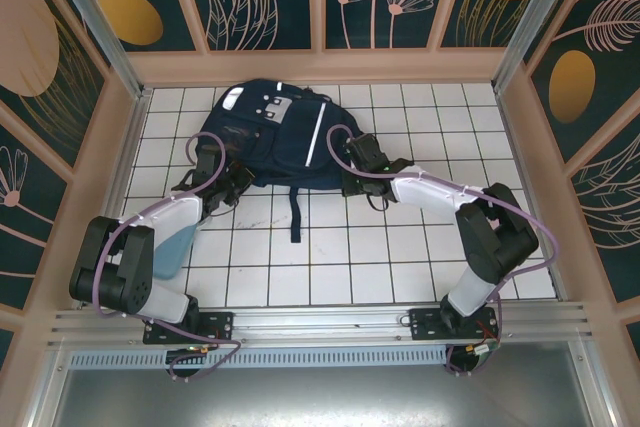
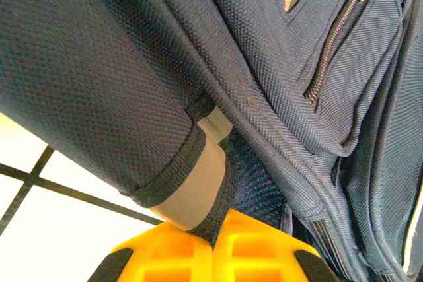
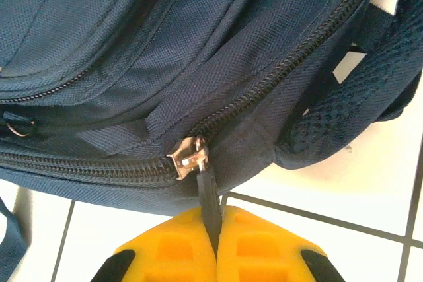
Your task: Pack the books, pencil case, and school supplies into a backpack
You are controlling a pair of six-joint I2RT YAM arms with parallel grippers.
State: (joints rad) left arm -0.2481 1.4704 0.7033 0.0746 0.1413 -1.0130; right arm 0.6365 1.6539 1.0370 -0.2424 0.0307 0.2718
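Observation:
My left gripper is holding a black-edged fold away from the zipper, so it should grab the zipper's edge (image 3: 53,163) near the black strap and keep the backpack still.
The dark navy backpack (image 1: 268,135) lies flat on the white tiled table (image 1: 330,247), its white stripe toward the right. My left gripper (image 1: 238,179) is at its lower left edge, shut on a black-edged fold of the backpack's fabric (image 2: 218,212). My right gripper (image 1: 352,183) is at the lower right edge, shut on the black zipper pull (image 3: 209,196) that hangs from the metal slider (image 3: 188,156). The zipper (image 3: 277,64) is closed along both sides of the slider. Of the books, pencil case and school supplies, only a light blue item is partly in view, beside the left arm.
A black strap (image 1: 295,212) trails from the backpack toward the near edge. A padded shoulder strap (image 3: 357,104) lies beside the right gripper. Wooden walls (image 1: 320,65) enclose the table on three sides.

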